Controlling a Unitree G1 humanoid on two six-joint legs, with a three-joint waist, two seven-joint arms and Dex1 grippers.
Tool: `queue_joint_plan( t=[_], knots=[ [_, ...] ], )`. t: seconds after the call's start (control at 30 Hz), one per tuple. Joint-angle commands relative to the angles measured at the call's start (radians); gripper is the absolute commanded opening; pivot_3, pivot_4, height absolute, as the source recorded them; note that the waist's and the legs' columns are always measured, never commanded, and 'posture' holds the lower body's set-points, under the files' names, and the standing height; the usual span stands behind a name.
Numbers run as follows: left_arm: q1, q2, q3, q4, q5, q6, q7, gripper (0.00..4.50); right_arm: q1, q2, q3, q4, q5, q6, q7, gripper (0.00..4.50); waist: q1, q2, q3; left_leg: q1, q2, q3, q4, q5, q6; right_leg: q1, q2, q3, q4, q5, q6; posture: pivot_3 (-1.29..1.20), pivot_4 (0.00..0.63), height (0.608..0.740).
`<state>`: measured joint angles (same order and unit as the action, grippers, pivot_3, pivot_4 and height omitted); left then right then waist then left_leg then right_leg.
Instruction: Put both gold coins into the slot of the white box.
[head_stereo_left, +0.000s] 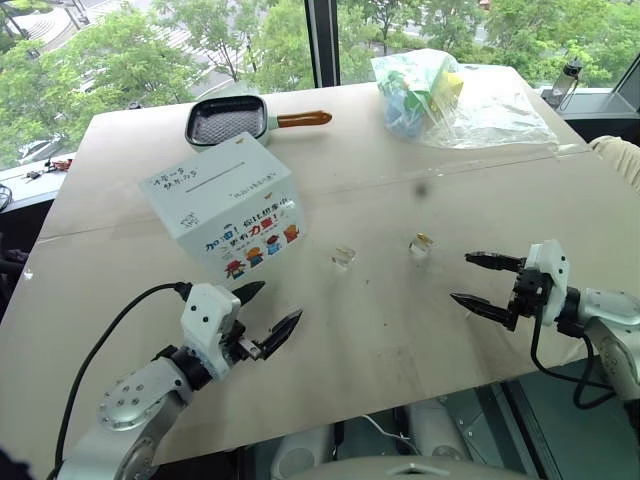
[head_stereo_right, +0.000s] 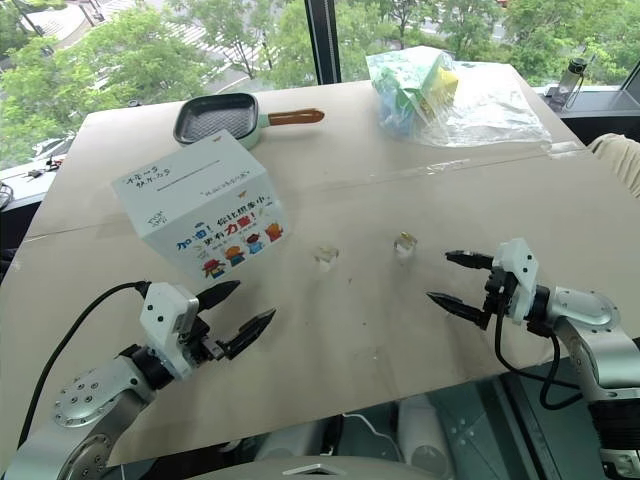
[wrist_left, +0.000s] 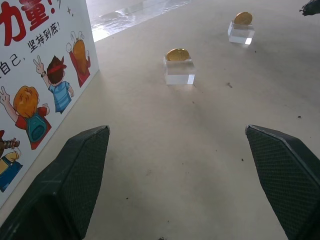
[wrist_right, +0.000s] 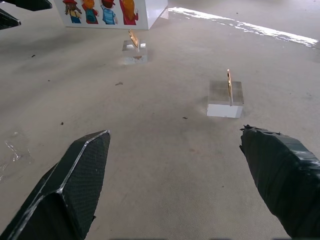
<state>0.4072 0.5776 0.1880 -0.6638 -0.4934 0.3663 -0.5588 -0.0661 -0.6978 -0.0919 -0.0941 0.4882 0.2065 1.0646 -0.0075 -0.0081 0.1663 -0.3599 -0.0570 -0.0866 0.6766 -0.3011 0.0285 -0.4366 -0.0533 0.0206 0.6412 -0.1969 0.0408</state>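
Once my right gripper holds the gold coin up, I next close my left gripper on the free edge (head_stereo_left: 345, 250) (wrist_left: 177, 53) of the coin that is nearer the white box.
Two gold coins stand on edge in small clear blocks near the table's middle: one coin (head_stereo_left: 343, 257) to the left, the other coin (head_stereo_left: 421, 243) to the right. The left wrist view shows them as coin (wrist_left: 177, 55) and coin (wrist_left: 243, 18). The white box (head_stereo_left: 222, 205) sits left of them, its slot (head_stereo_left: 213, 177) running across the handwritten top face. My left gripper (head_stereo_left: 266, 312) is open just in front of the box. My right gripper (head_stereo_left: 482, 281) is open to the right of the coins, pointing at them, with nothing between the fingers.
A grey grill pan (head_stereo_left: 228, 120) with an orange handle lies at the back of the table. A clear plastic bag (head_stereo_left: 440, 95) of coloured items lies at the back right. The table's front edge runs close beneath both grippers.
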Motion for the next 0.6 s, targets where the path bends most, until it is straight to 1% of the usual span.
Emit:
queue_joint_plan(
  t=[0.03,0.13,0.33,0.5,0.6],
  knots=[
    [0.028,-0.017,0.001,-0.003,0.019,-0.040,-0.011,4.44,-0.008,0.020,0.002,0.002,0.004,-0.007,0.006,4.50,0.000,0.000,0.000,0.000,0.000,0.000,0.000,0.000,0.000,0.000,0.000,0.000,0.000,0.000,0.000,0.00,0.150,0.721],
    [0.055,-0.031,0.002,0.001,0.029,-0.055,-0.016,4.44,-0.027,0.043,0.021,0.011,-0.004,0.004,-0.004,4.50,-0.004,-0.001,0.000,0.000,0.000,0.000,0.000,0.000,0.000,0.000,0.000,0.000,0.000,0.000,0.000,0.00,0.150,0.721],
    [0.062,-0.030,0.016,0.010,0.029,-0.060,-0.040,4.44,-0.045,0.067,0.023,0.010,-0.011,0.015,-0.031,4.50,0.001,-0.001,0.000,0.000,0.000,0.000,0.000,0.000,0.000,0.000,0.000,-0.001,0.000,0.000,0.000,0.00,0.150,0.721],
    [0.054,-0.030,0.022,0.008,0.030,-0.057,-0.042,4.44,-0.086,0.103,0.023,0.008,-0.014,0.024,-0.083,4.50,-0.001,-0.001,0.000,0.000,0.000,-0.001,0.000,0.000,0.000,0.000,0.000,-0.001,0.000,0.000,0.000,0.00,0.150,0.721],
    [0.046,-0.025,0.025,-0.007,0.023,-0.049,-0.043,4.44,-0.123,0.136,0.026,-0.005,-0.023,0.036,-0.139,4.50,-0.003,-0.001,0.000,0.000,0.000,-0.001,0.000,0.000,0.000,0.000,0.000,-0.001,0.000,0.000,0.000,0.00,0.150,0.721]
  ],
)
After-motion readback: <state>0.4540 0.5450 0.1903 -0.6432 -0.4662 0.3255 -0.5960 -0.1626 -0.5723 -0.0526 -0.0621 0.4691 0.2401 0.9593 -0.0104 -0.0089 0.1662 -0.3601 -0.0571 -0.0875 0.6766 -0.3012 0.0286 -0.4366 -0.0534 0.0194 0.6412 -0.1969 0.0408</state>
